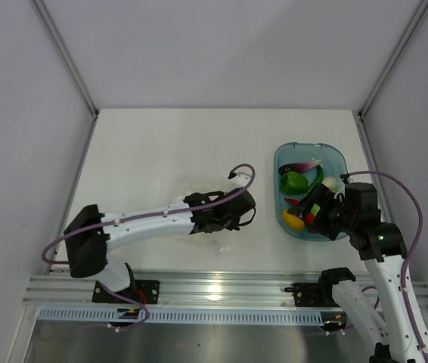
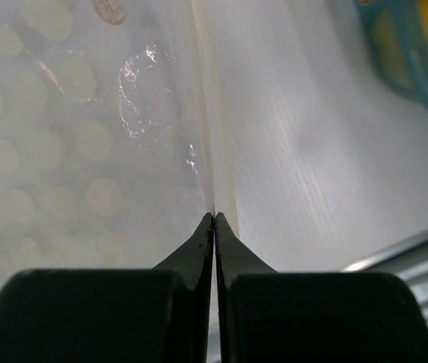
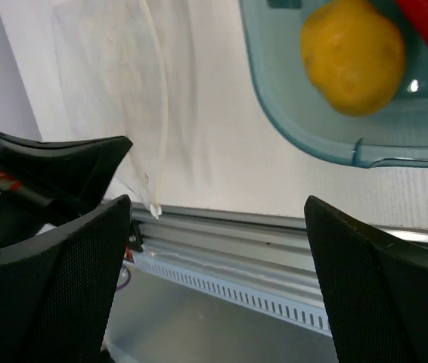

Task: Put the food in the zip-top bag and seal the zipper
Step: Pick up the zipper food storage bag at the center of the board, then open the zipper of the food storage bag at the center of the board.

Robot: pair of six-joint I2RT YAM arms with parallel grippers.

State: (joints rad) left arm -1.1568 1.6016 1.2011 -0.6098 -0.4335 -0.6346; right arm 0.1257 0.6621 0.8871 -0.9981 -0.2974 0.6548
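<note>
The robot's left gripper is holding the flat bag by the near end of the zipper, so it should take the zipper's middle [image 2: 212, 98] before both grippers pull the bag open.
The clear zip-top bag [image 1: 187, 187] lies flat at the table's middle. In the left wrist view its body [image 2: 70, 151] spreads left of the zipper [image 2: 215, 144], a pale strip running away from me. My left gripper [image 1: 218, 223] [image 2: 214, 215] is shut on the zipper's near end. The food lies in the teal tray [image 1: 339, 155]: green pepper [image 1: 293, 181], purple piece [image 1: 302, 165], white piece [image 1: 329, 184], red chili [image 1: 293, 202], yellow fruit [image 1: 293, 219] [image 3: 352, 54]. My right gripper [image 1: 316, 214] [image 3: 218, 227] is open and empty, above the tray's near left corner [image 3: 312, 144].
The aluminium rail [image 1: 221, 287] [image 3: 274, 234] runs along the table's near edge, just below both grippers. The tray's rim [image 2: 403, 60] shows to the right of the bag. White walls with metal posts [image 1: 66, 57] enclose the table.
</note>
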